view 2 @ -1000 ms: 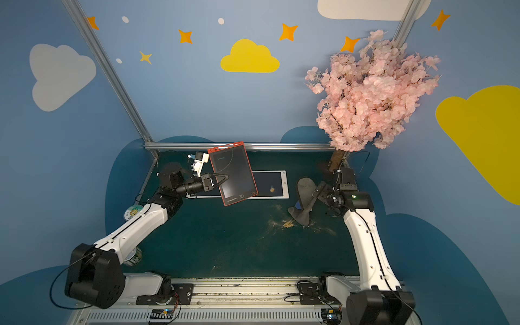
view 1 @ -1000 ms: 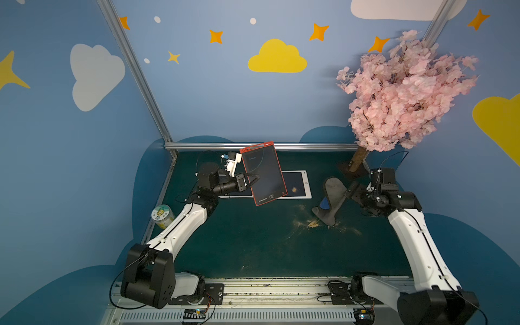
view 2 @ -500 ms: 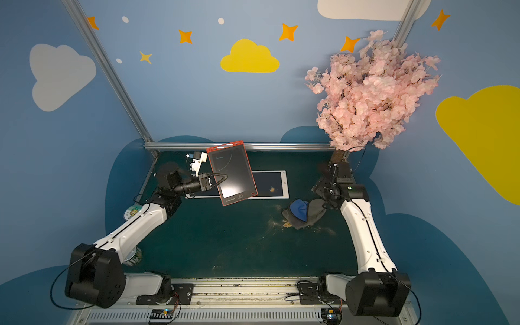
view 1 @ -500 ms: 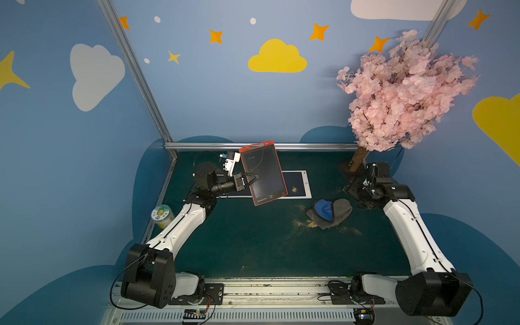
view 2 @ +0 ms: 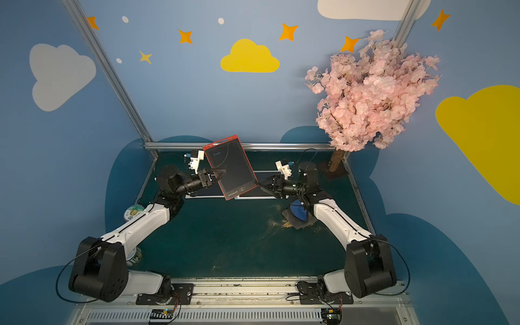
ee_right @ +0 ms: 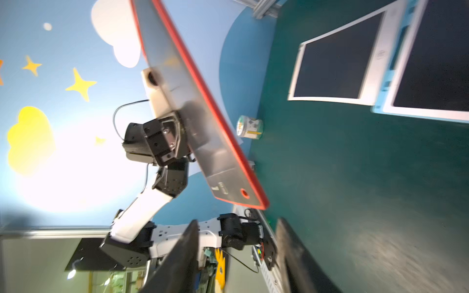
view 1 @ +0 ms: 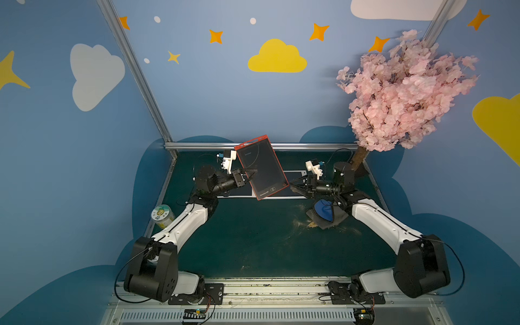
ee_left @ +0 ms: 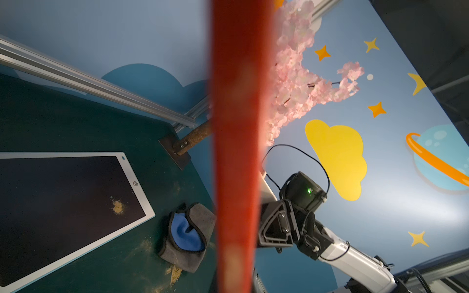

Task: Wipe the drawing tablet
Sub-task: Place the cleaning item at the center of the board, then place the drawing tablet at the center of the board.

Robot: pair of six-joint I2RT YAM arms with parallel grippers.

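Note:
The red-framed tablet's screen side slants toward the right gripper, so the right gripper should turn to line its fingers up with the tablet's edge before it takes the lower corner (view 1: 287, 185).
A red-framed drawing tablet (view 1: 261, 167) (view 2: 230, 167) hangs tilted in the air above the back of the table. My left gripper (view 1: 251, 174) (view 2: 221, 174) is shut on its left edge. The left wrist view shows the tablet edge-on as a blurred red band (ee_left: 238, 152). In the right wrist view I see its screen side, grey with glare (ee_right: 193, 114). My right gripper (view 1: 294, 187) (view 2: 261, 185) (ee_right: 237, 225) stands open and empty just off the tablet's lower right corner. A grey and blue cloth (view 1: 325, 213) (view 2: 299, 215) (ee_left: 187, 233) lies crumpled on the table under the right arm.
A white-framed tablet (ee_left: 63, 203) (ee_right: 335, 63) and a blue-framed one (ee_right: 431, 63) lie flat at the back. Sandy crumbs (view 1: 306, 223) are scattered beside the cloth. A small can (view 1: 161, 215) stands at the left edge. A pink blossom tree (view 1: 399, 92) fills the back right corner.
The cloth has dropped from beside the right gripper onto the table. The right gripper has swung left to the tablet's lower corner, its jaws open. The left arm has raised and tilted the tablet slightly.

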